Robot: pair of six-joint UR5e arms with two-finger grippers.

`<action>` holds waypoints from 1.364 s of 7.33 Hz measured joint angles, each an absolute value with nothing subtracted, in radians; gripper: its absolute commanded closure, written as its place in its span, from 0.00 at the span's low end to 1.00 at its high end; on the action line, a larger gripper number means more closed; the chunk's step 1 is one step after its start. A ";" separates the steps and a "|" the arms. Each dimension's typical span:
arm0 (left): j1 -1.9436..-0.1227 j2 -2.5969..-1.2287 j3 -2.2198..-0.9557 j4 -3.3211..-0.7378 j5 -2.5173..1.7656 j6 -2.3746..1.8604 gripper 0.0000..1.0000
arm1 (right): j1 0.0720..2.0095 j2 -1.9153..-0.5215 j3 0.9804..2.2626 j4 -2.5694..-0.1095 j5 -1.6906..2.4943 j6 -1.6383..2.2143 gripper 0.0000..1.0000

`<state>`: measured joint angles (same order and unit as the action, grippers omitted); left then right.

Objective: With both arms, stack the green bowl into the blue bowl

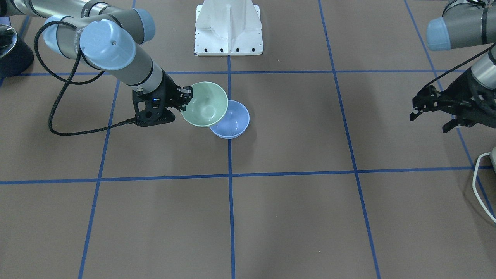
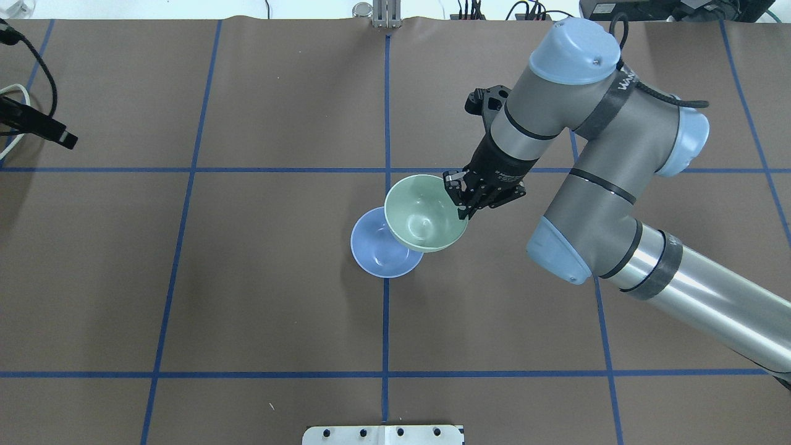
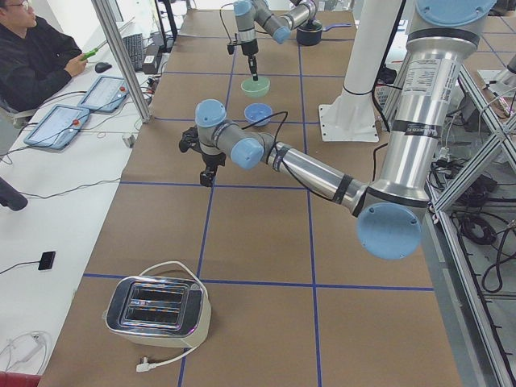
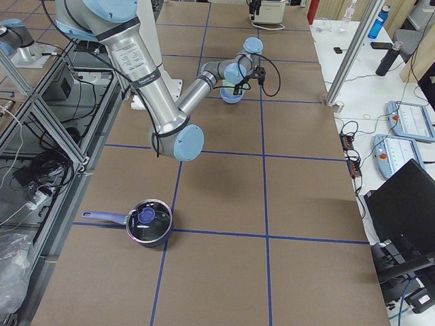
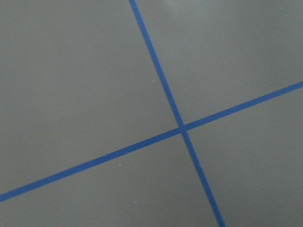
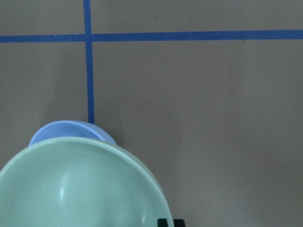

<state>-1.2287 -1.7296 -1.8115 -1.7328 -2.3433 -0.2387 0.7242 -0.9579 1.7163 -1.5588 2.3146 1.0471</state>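
The green bowl will go down inside the blue bowl on the centre tape line [image 1: 228, 118] [image 6: 71, 166], put there by my right gripper.
My right gripper [image 1: 188, 94] is shut on the rim of the pale green bowl [image 1: 204, 104]. It holds the bowl tilted and lifted off the table. The green bowl [image 2: 425, 213] hangs partly over the periwinkle-blue bowl [image 2: 377, 252], which sits upright on the brown table by the centre tape line. In the right wrist view the green bowl [image 6: 80, 189] fills the lower left and the blue bowl's rim [image 6: 61, 131] shows just past it. My left gripper [image 1: 429, 121] is open and empty, far off at my left side, above the table.
The white base mount [image 1: 228, 29] stands at the robot's edge of the table. A toaster [image 3: 157, 310] sits at the table's left end and a dark pot [image 4: 149, 223] at the right end. A white cable [image 1: 480, 182] lies near the left arm. An operator [image 3: 32, 56] sits beside the table.
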 measured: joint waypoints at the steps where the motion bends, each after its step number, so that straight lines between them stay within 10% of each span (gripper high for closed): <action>1: -1.268 -1.716 -1.811 -1.716 -2.344 -0.178 0.02 | 0.710 -0.935 1.691 -1.558 2.296 1.054 1.00; 10: -1.343 -1.673 -1.822 -1.707 -2.344 -0.108 0.02 | 0.616 -0.897 1.563 -1.407 2.193 1.122 1.00</action>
